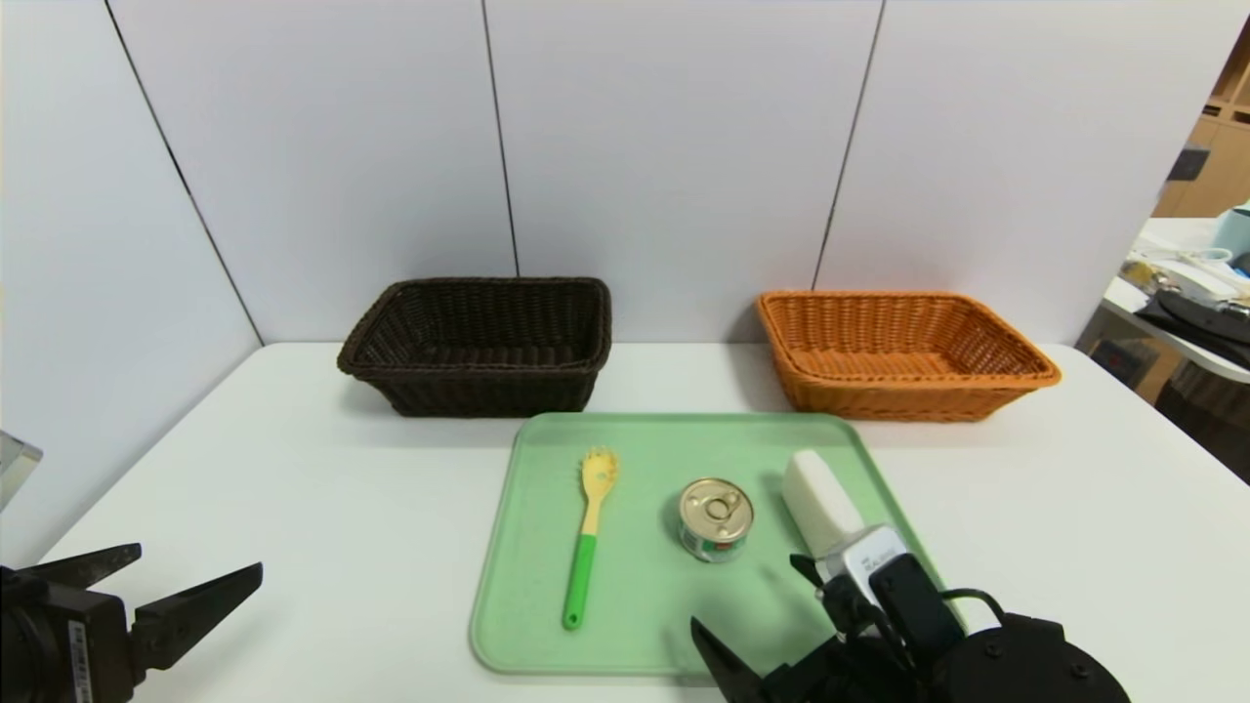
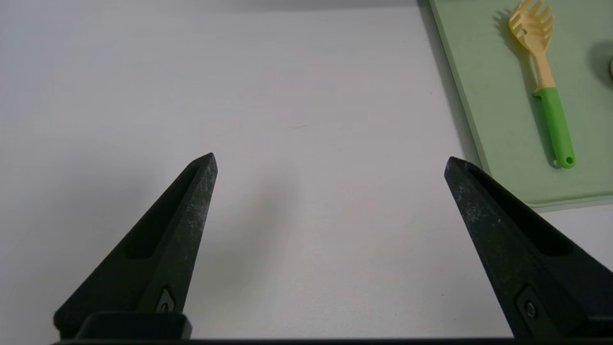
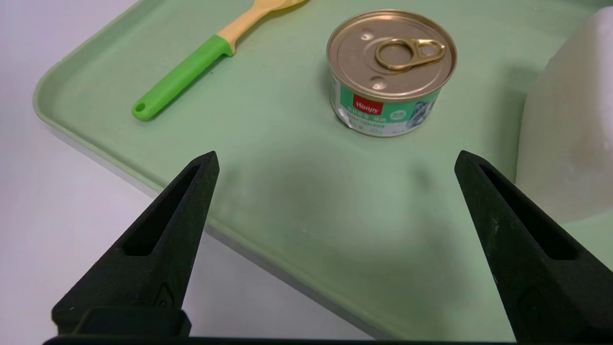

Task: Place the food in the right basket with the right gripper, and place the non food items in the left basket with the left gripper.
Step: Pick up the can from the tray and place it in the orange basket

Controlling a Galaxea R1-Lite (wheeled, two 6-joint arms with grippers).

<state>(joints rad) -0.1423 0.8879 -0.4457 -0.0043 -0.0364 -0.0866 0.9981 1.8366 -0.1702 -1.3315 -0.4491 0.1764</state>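
My right gripper will close around the sides of the small tin can (image 1: 712, 540) (image 3: 386, 108), below its gold pull-tab lid.
On a pale green tray (image 1: 645, 596) stand the food, a small tin can (image 1: 716, 517) with a gold pull-tab lid, a yellow pasta fork (image 1: 589, 542) with a green handle, and a white rounded block (image 1: 818, 500). The dark brown left basket (image 1: 479, 342) and the orange right basket (image 1: 903, 356) sit behind the tray, both empty. My right gripper (image 1: 744, 593) hovers open over the tray's near edge, a short way in front of the can (image 3: 391, 72), with the block (image 3: 570, 129) beside one finger. My left gripper (image 1: 195, 564) is open over bare table at the near left, away from the fork (image 2: 543, 79).
The white table (image 1: 293, 488) ends at grey wall panels just behind the baskets. A side desk with clutter (image 1: 1191, 293) stands beyond the table's right edge. Bare table lies between my left gripper (image 2: 330, 160) and the tray (image 2: 498, 120).
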